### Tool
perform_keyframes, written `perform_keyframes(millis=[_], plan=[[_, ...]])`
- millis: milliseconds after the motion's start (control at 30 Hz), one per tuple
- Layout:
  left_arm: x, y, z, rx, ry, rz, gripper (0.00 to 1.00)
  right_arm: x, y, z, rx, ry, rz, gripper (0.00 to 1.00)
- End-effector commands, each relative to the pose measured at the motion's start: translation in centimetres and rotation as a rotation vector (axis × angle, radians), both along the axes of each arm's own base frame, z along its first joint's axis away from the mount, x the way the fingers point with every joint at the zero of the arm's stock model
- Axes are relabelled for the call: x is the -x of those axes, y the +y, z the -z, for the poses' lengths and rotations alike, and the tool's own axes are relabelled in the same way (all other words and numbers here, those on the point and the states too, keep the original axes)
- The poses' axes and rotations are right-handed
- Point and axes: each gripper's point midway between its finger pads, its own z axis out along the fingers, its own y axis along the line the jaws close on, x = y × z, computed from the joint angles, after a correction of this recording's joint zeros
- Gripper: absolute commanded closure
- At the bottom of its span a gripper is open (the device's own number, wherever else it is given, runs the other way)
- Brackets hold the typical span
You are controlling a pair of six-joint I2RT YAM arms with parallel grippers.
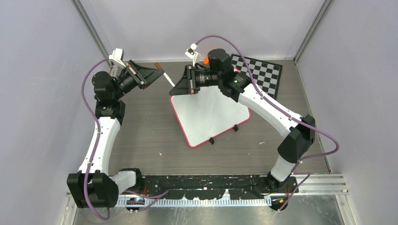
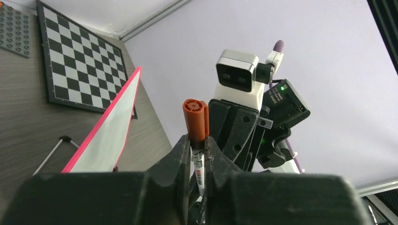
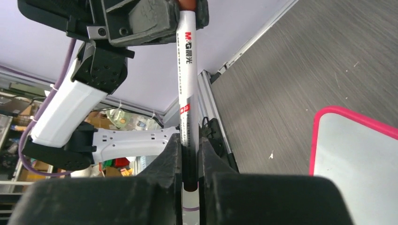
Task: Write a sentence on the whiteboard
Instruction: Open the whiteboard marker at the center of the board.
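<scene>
The marker's black tail end is all my right gripper holds, so that gripper should open and grab the marker's body nearer the cap (image 3: 186,101) while my left gripper keeps the marker steady.
A white marker (image 1: 168,78) with an orange-brown cap (image 2: 195,116) hangs in the air between my two grippers, above the table's far middle. My left gripper (image 2: 199,140) is shut on the cap. My right gripper (image 3: 189,143) is shut on its black tail end, with the white barrel (image 3: 187,70) running up to the left gripper's fingers (image 3: 141,21). The whiteboard (image 1: 211,112), white with a pink-red frame, stands propped at a slant below the right gripper (image 1: 173,89). Its face shows plain white and no sentence is in view.
A black-and-white chessboard (image 1: 263,75) lies at the back right, behind the right arm. A grey studded plate (image 2: 14,28) lies beside the chessboard. A small orange object (image 1: 205,61) shows behind the right wrist. Purple-grey walls close in three sides.
</scene>
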Motion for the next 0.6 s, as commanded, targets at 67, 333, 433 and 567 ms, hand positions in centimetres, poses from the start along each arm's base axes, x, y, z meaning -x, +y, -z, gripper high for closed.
perform_keyframes(millis=[67, 333, 433, 567], plan=[[3.4, -0.9, -1.0, -0.202, -0.165, 0.127, 0.45, 1.2, -3.5, -1.6, 0.012, -0.115, -0.006, 1.0], [7.7, -2.2, 1.1, -0.365, -0.256, 0.381, 0.06, 8.1, -10.0, 2.9, 0.196, -0.23, -0.236, 1.0], [8.6, -3.1, 1.8, -0.409, -0.287, 0.456, 0.04, 10.7, -11.1, 2.9, 0.189, -0.2, -0.325, 1.0], [9.8, -4.5, 2.6, -0.468, -0.314, 0.522, 0.04, 12.5, -12.1, 2.7, 0.185, -0.215, -0.384, 1.0]])
